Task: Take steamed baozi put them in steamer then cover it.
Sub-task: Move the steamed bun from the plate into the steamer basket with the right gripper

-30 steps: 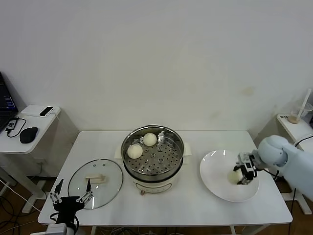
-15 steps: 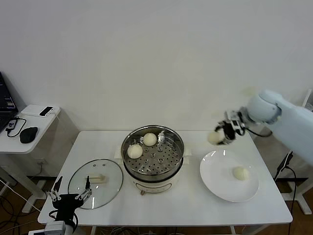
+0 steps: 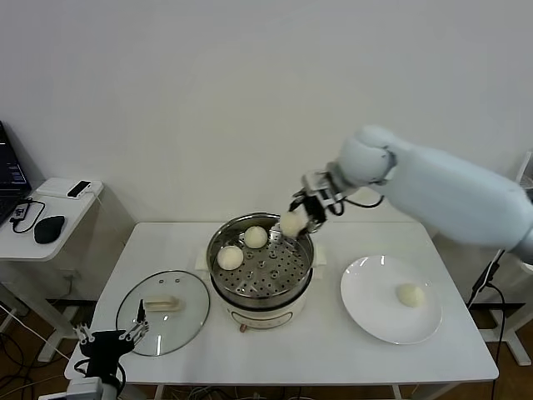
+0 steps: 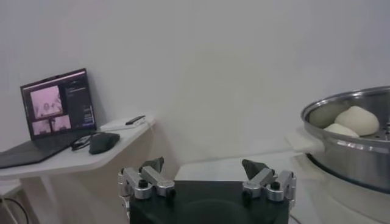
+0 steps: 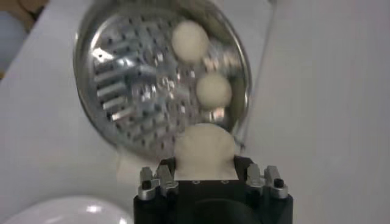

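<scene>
I need to let go of the baozi, now held above the steamer's rim, with my right gripper on the steamer tray's bare front part [image 3: 252, 282] [image 5: 127, 66], closer to the front of the table than both baozi.
The steamer [image 3: 293, 281] stands mid-table, its perforated tray [image 5: 131, 97] holding two baozi [image 3: 256, 237] [image 3: 230, 257]. My right gripper [image 3: 297, 218] is shut on a third baozi [image 3: 291, 222] and holds it above the steamer's far right rim; that bun also shows in the right wrist view [image 5: 204, 149]. A fourth baozi [image 3: 408, 294] lies on the white plate [image 3: 366, 304] at the right. The glass lid [image 3: 141, 317] with its cream handle lies flat to the left of the steamer. My left gripper [image 3: 110, 340] is open and empty at the table's front left corner, near the lid.
A side desk [image 3: 46, 218] at the left carries a laptop [image 4: 52, 115], a mouse [image 3: 48, 228] and a small device. A wall runs behind the table. Another small table [image 3: 504, 208] stands at the far right.
My right gripper has lifted one baozi off the white plate and carried it left and back to above the steamer's rim. The left gripper has shifted only slightly.
</scene>
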